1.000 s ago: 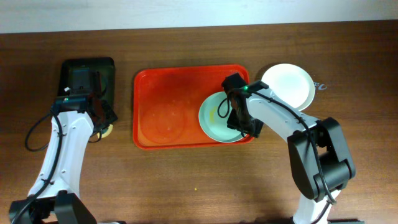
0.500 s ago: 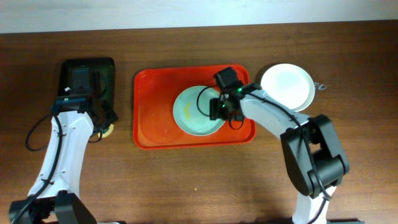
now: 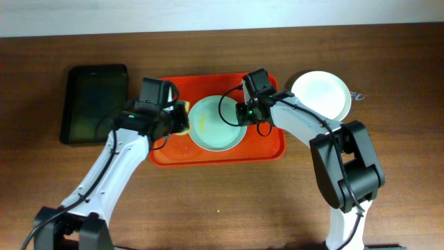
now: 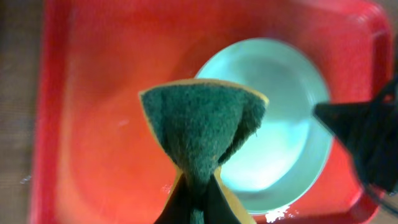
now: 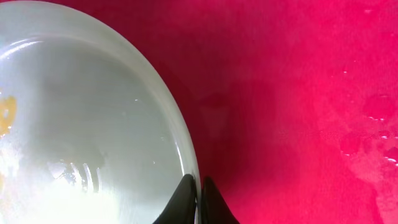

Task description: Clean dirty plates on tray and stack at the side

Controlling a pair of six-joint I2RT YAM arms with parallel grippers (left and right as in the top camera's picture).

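Observation:
Once I have wiped the yellow stains off the mint-blue plate, I will drop the green and yellow sponge, which now hangs beside that plate, near the middle of the black rectangular tray point(image 3: 101, 113) with my left gripper.
A pale mint-blue plate point(image 3: 216, 125) with a yellowish smear point(image 5: 6, 115) lies on the red-orange tray point(image 3: 166, 94). My right gripper point(image 3: 243, 111) is shut on this plate's right rim; in the right wrist view its fingers point(image 5: 199, 190) pinch the plate point(image 5: 81, 124) edge over the tray point(image 5: 298, 93). My left gripper point(image 3: 179, 119) hovers at the plate's left side, shut on a green-and-yellow sponge point(image 4: 202, 127), which hangs above the tray point(image 4: 99, 93) beside the plate point(image 4: 283, 118). A white plate point(image 3: 320, 96) rests on the table, right of the tray.
A black rectangular tray point(image 3: 94, 103) sits on the table left of the red-orange one. The right arm's dark body point(image 4: 367, 137) reaches over the plate's right side. Brown table surface runs along the front.
The left arm swung from beside the black tray to over the red-orange tray, carrying the sponge. The right gripper held the plate's rim while moving the plate left.

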